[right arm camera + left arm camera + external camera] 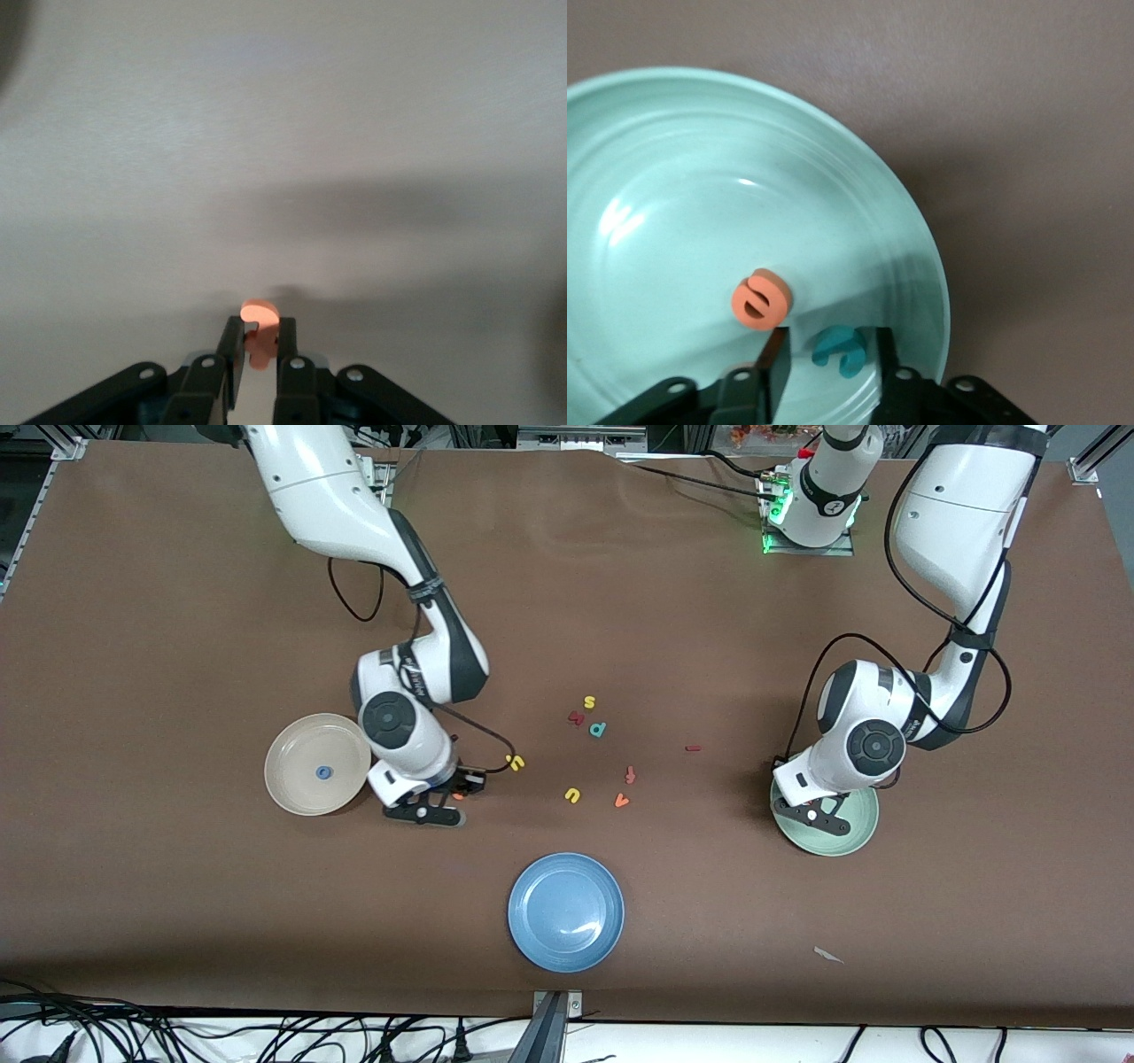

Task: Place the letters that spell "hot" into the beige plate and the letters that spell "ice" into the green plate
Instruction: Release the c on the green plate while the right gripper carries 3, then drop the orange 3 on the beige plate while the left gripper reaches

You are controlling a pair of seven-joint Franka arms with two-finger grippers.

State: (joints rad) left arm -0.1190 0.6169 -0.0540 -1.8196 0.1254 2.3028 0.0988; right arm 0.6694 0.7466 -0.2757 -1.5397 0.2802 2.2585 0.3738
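My right gripper has the orange t. I need to let it go in the beige plate [340, 759] beside the blue o, toward the yellow h.
My left gripper [819, 815] hangs low over the green plate [861, 834]. In the left wrist view its jaws [830, 341] are open. The teal c [840, 350] lies loose between them on the green plate [700, 177], beside the orange e [759, 299]. My right gripper [440, 808] is above the table beside the beige plate [297, 784], shut on the orange t [260, 312]. The blue o [324, 772] lies in the beige plate. The yellow h [515, 762] and the thin dark red i [693, 748] lie on the table.
A blue plate [565, 911] sits near the front edge. Loose letters lie mid-table: a yellow s [589, 702], a dark red letter [576, 717], a teal letter [598, 730], an orange-red f [631, 774] and v [622, 801], and a yellow u [572, 794].
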